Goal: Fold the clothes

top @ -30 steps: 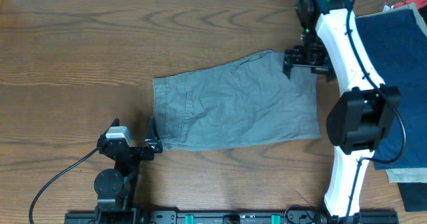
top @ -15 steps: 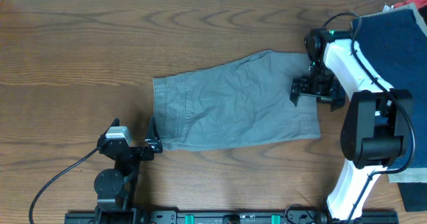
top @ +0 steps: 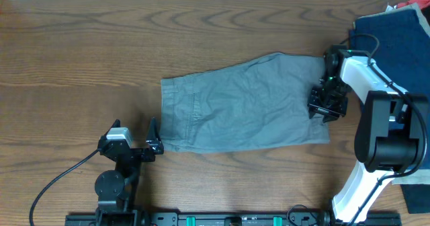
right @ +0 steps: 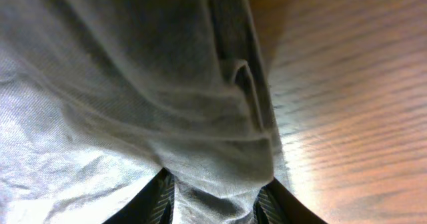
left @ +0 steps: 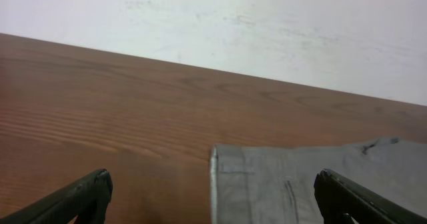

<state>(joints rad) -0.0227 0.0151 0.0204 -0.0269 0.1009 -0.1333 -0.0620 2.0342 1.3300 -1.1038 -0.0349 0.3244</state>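
Note:
The robot's left gripper will next move to the middle of the waistband [top: 166, 112] on the grey-khaki shorts and close there.
Grey-khaki shorts [top: 242, 111] lie flat across the middle of the wooden table, waistband to the left. At their right edge my right gripper [top: 327, 105] is shut on a bunch of the cloth. The right wrist view shows the shorts [right: 133, 84] gathered into folds between the two fingers [right: 160, 199]. My left gripper [top: 153, 137] stands open and holds nothing, close to the waistband's near corner. In the left wrist view the shorts [left: 300, 184] lie ahead between its widely spread fingertips [left: 90, 187]. A dark navy garment [top: 396, 44] lies at the far right.
The navy garment rests on other cloth, a grey layer [top: 403, 179] showing at its near edge, partly under the right arm. A bit of red [top: 420, 2] peeks out at the top right corner. Bare wood [top: 80, 44] stretches to the left and behind the shorts.
My right gripper moved from the shorts' far right corner down along their right edge and closed on the cloth. The shorts slid slightly right. The left arm stayed put.

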